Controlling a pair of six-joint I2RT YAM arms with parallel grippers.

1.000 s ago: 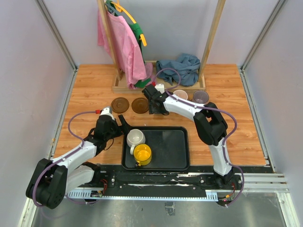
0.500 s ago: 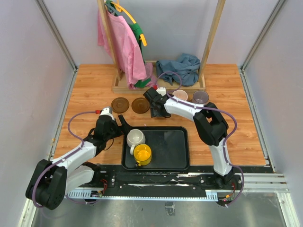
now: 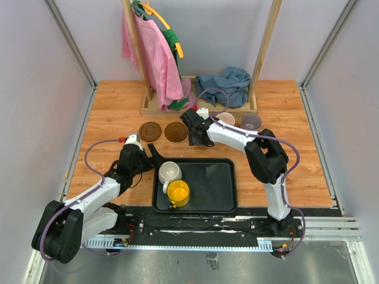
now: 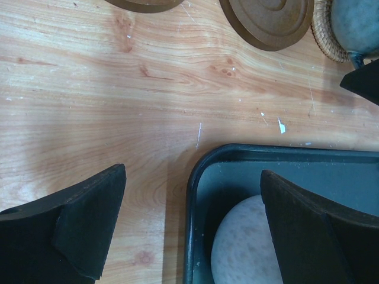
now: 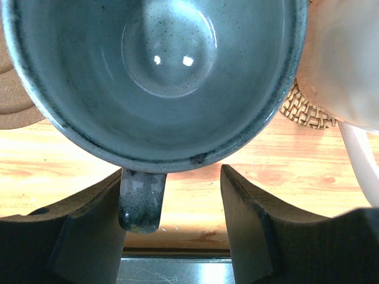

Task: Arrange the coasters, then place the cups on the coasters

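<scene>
The robot's left gripper will next go to the white cup's handle (image 3: 165,188), close to the yellow cup in the black tray, and take hold there.
The grey cup (image 5: 160,77) stands on a tan woven coaster (image 4: 323,35), to the right of two dark brown coasters (image 3: 150,131) (image 3: 176,132). My right gripper (image 5: 172,174) is open around the grey cup's handle (image 5: 141,198). The handle lies against the left finger, with a gap to the right finger. The pale pink cup (image 3: 225,118) sits on another woven coaster (image 5: 305,109), and the purple cup (image 3: 251,121) stands beside it. The white cup (image 3: 170,172) and the yellow cup (image 3: 177,192) stand in the black tray (image 3: 207,186). My left gripper (image 3: 155,157) is open over the tray's far left corner, beside the white cup.
A wooden rack (image 3: 201,106) with hanging pink and green cloth and a blue rag (image 3: 225,86) stands at the back, just behind the row of coasters. Grey walls enclose the table on both sides.
The right arm has shifted slightly to the right with its gripper still at the grey cup. The left arm has not moved.
</scene>
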